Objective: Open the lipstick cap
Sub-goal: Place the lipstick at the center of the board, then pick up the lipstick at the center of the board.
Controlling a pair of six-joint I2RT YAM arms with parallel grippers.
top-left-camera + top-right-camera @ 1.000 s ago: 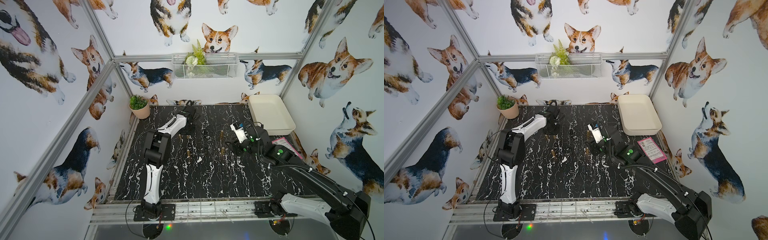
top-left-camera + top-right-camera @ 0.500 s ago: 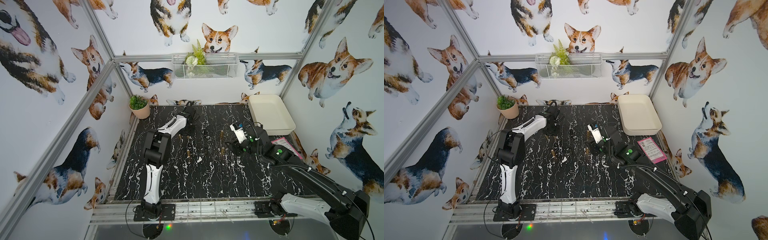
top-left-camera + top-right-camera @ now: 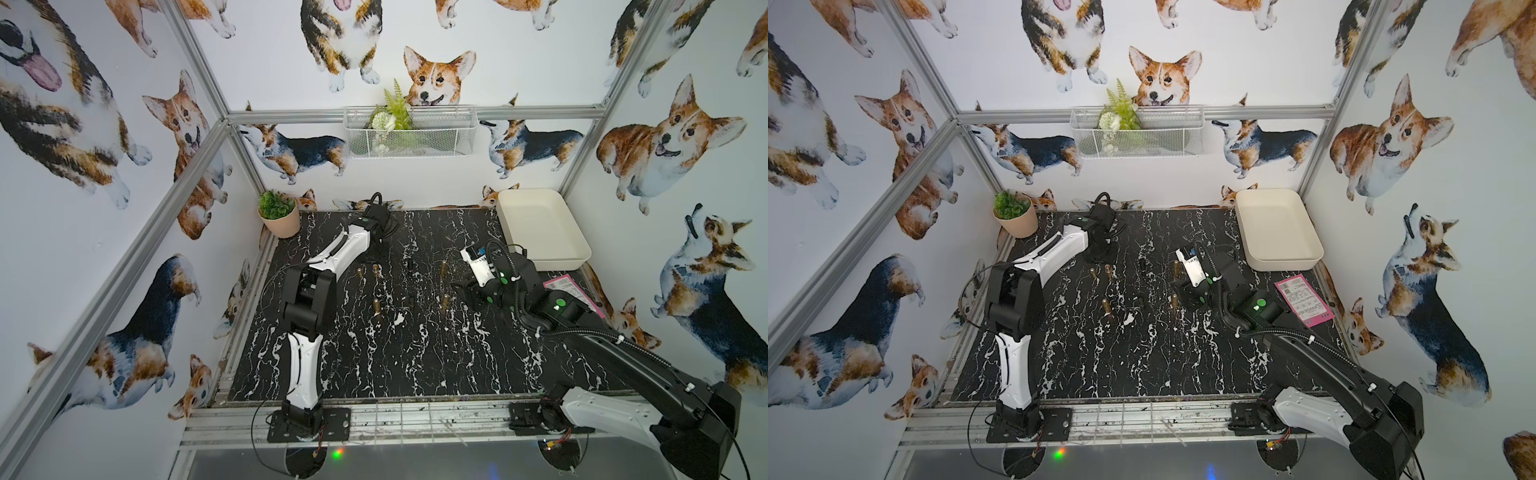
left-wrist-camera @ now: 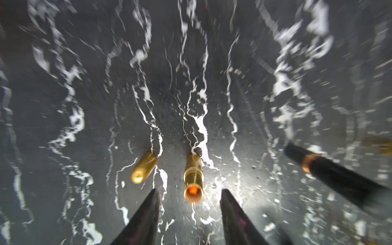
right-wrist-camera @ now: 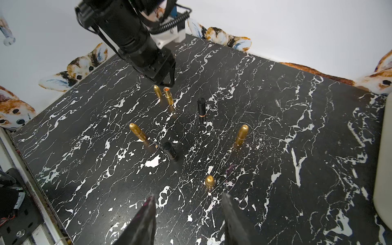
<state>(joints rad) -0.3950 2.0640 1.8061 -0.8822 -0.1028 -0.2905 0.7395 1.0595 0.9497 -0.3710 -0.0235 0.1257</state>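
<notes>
Next, I move my left gripper to the back black lipstick's cap point(image 3: 410, 261) point(image 4: 336, 174) and close it there, just above the lipstick's orange ring.
An uncapped gold lipstick point(image 4: 192, 180) stands upright near the back of the table, its orange-red tip showing. Its gold cap point(image 4: 144, 167) stands just beside it; both also show as lipstick point(image 3: 376, 270) and cap point(image 3: 360, 272) in a top view. My left gripper point(image 4: 190, 190) hangs open right above the lipstick point(image 5: 168, 96), with a finger on each side and neither touching it. My right gripper point(image 5: 188, 195) is open and empty, low over the table just short of a capped gold lipstick point(image 5: 209, 181).
Two more capped gold lipsticks point(image 5: 137, 132) point(image 5: 241, 134) and two black lipsticks point(image 5: 201, 107) point(image 5: 169, 151) stand mid-table. A white tray point(image 3: 540, 232) sits back right, a pink card point(image 3: 569, 291) beside it, and a potted plant point(image 3: 278, 214) back left.
My left gripper's jaws have opened above the uncapped gold lipstick; the arm has lifted a little. The right arm and gripper have not moved.
</notes>
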